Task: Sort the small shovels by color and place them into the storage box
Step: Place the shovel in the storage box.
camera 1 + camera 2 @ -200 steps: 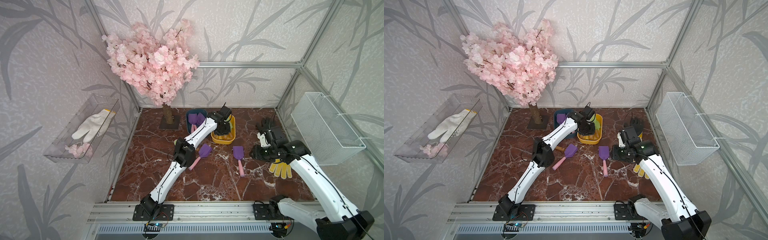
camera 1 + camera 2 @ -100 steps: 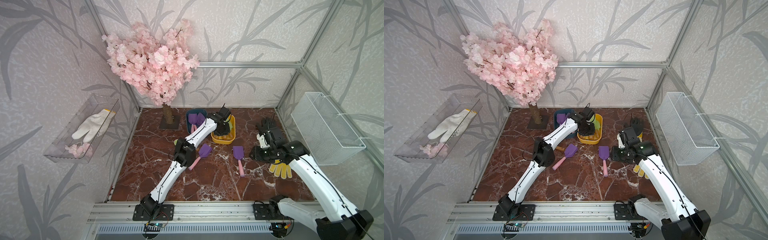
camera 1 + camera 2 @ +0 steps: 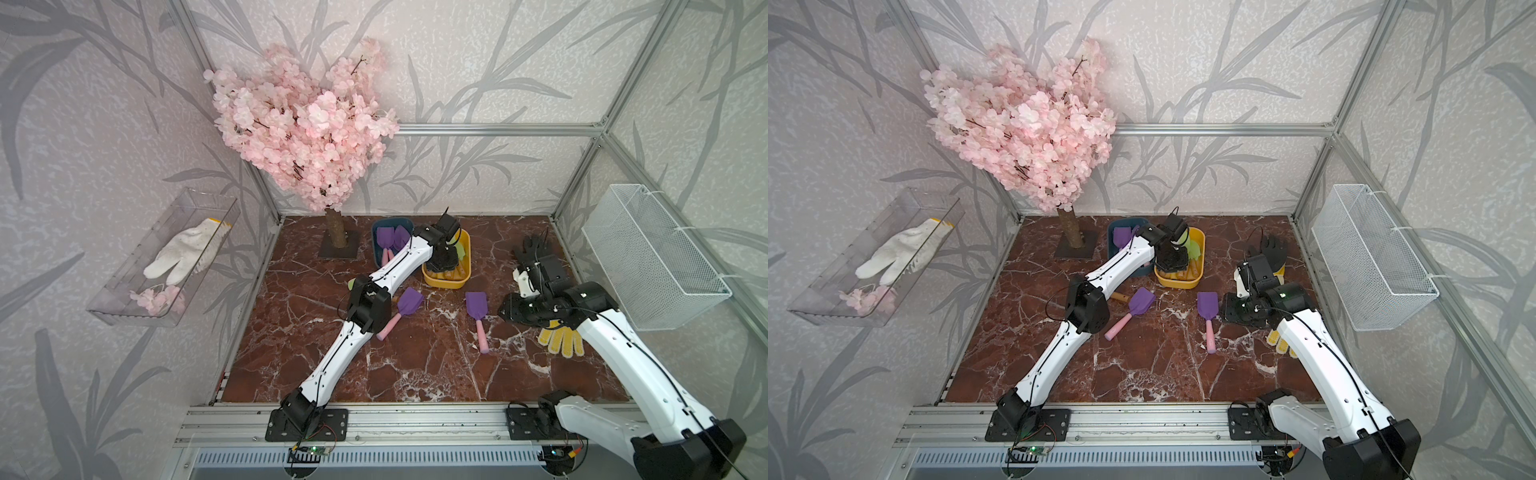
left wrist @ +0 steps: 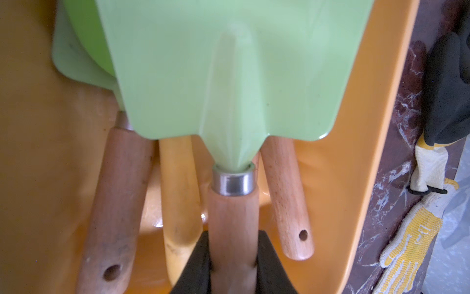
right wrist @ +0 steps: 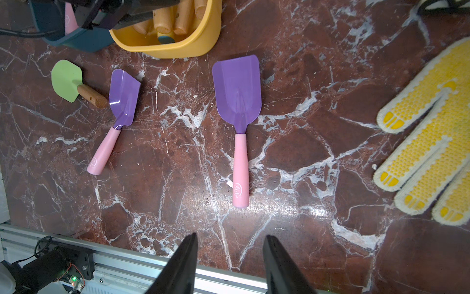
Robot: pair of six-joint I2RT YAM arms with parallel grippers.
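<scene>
Next, my left gripper lets go of the green shovel on the other green shovels [image 3: 452,260] [image 4: 227,152] in the middle of the yellow storage box.
My left gripper [image 4: 232,244] is shut on the wooden handle of a lime-green shovel [image 4: 229,76], held over the yellow storage box [image 4: 368,127]. Several green shovels with wooden handles lie in that box [image 3: 444,283]. Purple shovels [image 3: 392,237] with pink handles stand in the dark blue box [image 3: 376,249] beside it. Two purple shovels [image 5: 237,91] [image 5: 124,96] and one green shovel [image 5: 65,81] lie on the marble floor. My right gripper [image 5: 230,239] hangs open and empty above the floor, just short of the nearer purple shovel's pink handle.
A yellow-dotted glove [image 5: 427,142] lies right of the purple shovel, and a black glove [image 3: 536,245] lies farther back. A pink blossom tree [image 3: 336,237] stands at the back left. A wire basket [image 3: 652,257] and a clear tray [image 3: 166,257] holding a white glove hang on the side walls.
The right arm has shifted very slightly. The left arm still holds the green shovel over the yellow box.
</scene>
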